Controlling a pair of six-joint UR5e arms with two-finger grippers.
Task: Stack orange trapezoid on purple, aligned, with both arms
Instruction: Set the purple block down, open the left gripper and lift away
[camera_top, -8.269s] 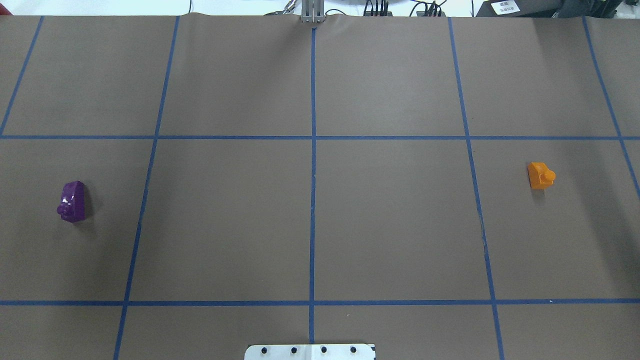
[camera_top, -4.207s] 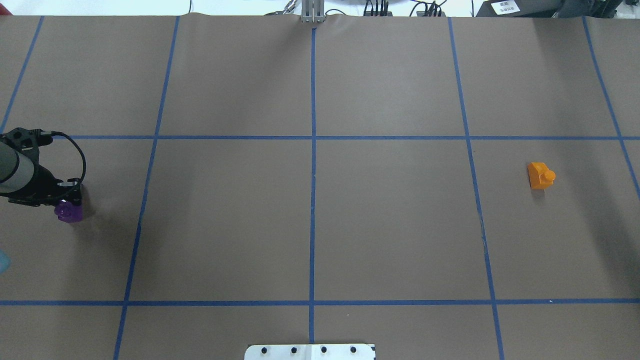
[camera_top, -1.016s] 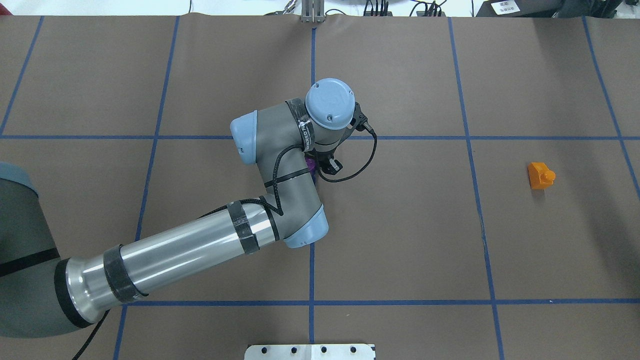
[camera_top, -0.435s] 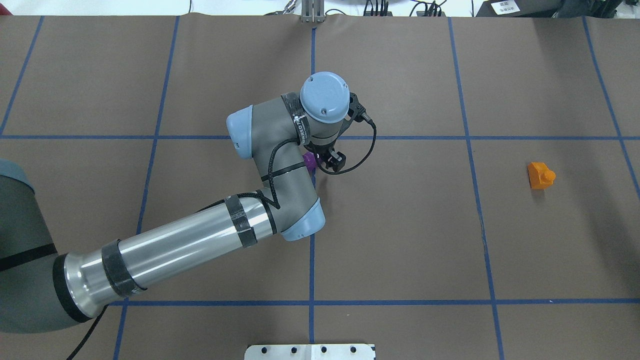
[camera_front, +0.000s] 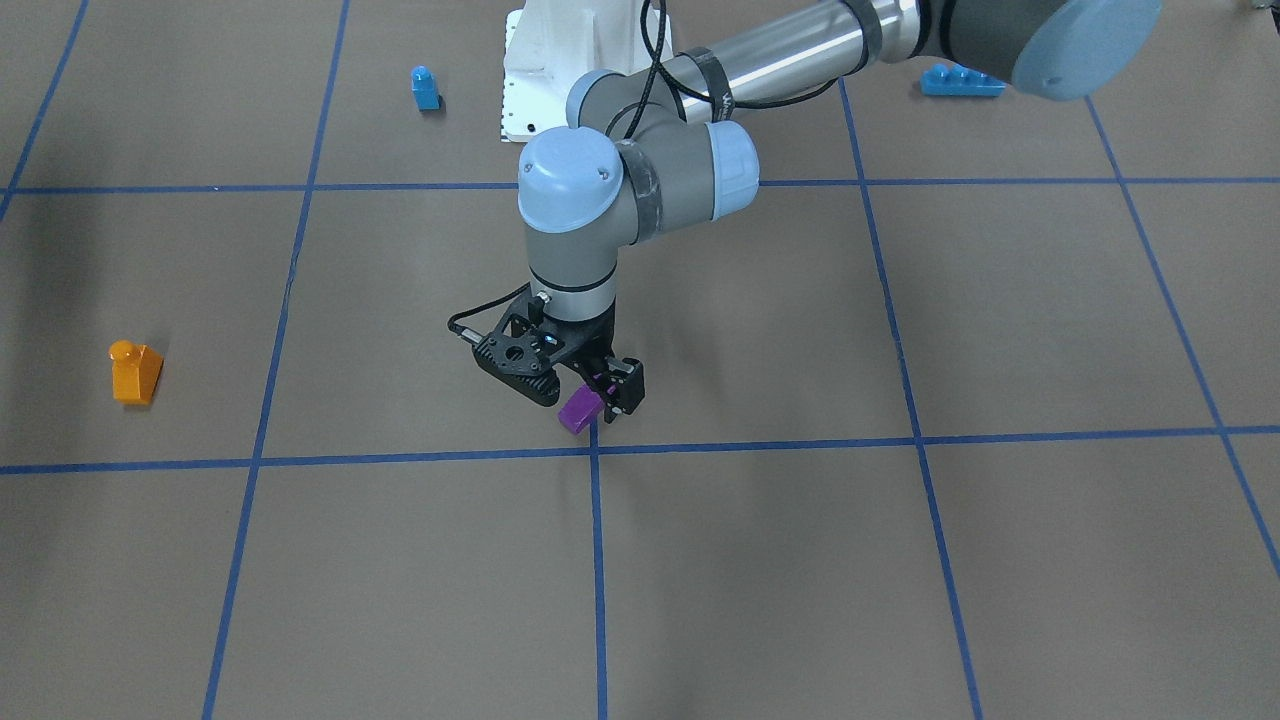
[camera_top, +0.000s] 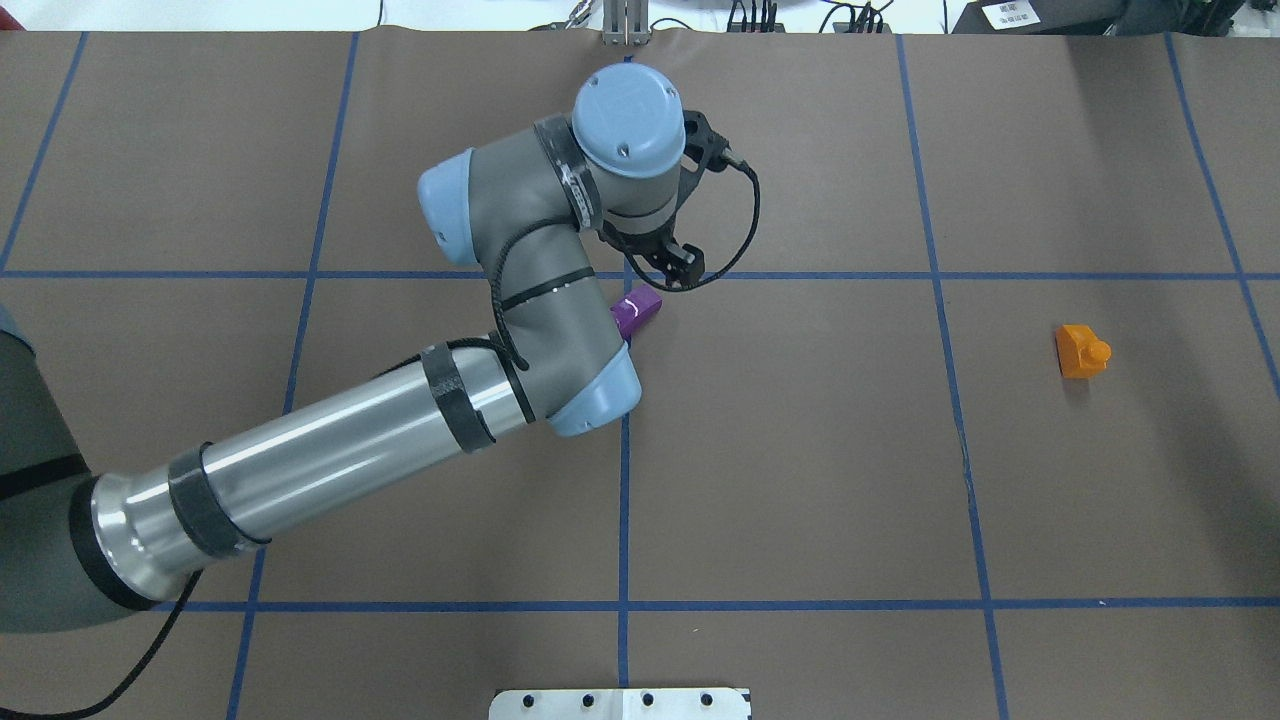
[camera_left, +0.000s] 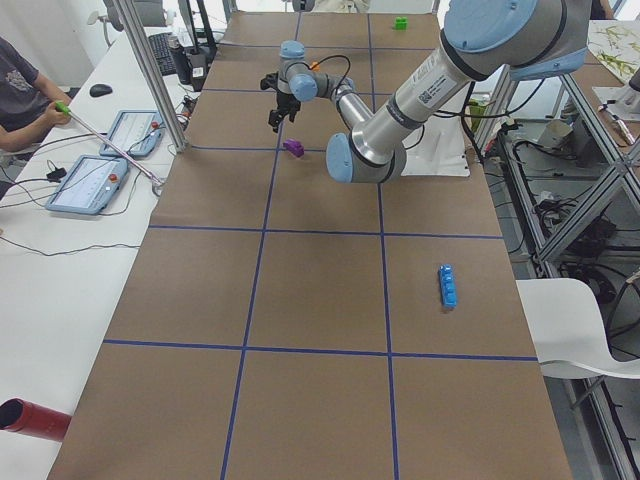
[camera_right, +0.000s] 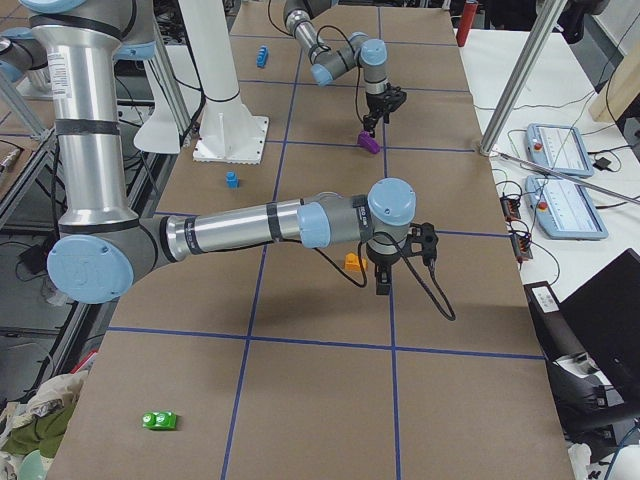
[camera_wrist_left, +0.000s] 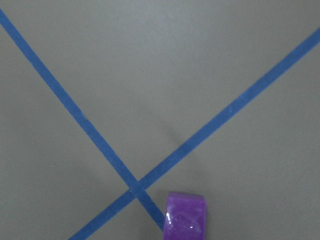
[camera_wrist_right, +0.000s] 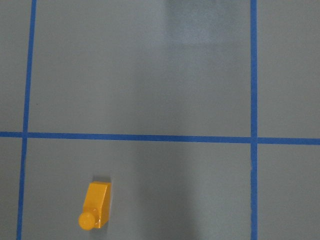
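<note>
The robot's right gripper needs to close on the stud end (camera_front: 134, 358) (camera_wrist_right: 94, 212) of the orange trapezoid, so that the trapezoid's plain end sticks out from the fingers.
The purple block (camera_top: 636, 313) lies on the brown table just by the centre crossing of the blue tape lines, also seen as the purple block (camera_front: 580, 409) and at the bottom edge of the left wrist view (camera_wrist_left: 185, 216). My left gripper (camera_top: 668, 262) hangs a little above and beyond it, open and holding nothing; it is the only gripper (camera_front: 598, 392) in the front view. The orange trapezoid (camera_top: 1082, 351) sits alone far to the right, stud pointing right. Only the exterior right view shows my right gripper (camera_right: 385, 277), well above and away from the orange trapezoid (camera_right: 353, 262), holding nothing; I cannot tell whether it is open or closed.
A small blue block (camera_front: 425, 88) and a blue brick (camera_front: 962, 80) lie near the white base mount (camera_front: 560, 60). A green block (camera_right: 159, 420) lies at the near right end. A person (camera_left: 20, 85) sits beside the table's far side with tablets.
My left arm carried the purple block from the far left to the table centre. It had already let go, and in the last half second it rose away, leaving the block on the table.
</note>
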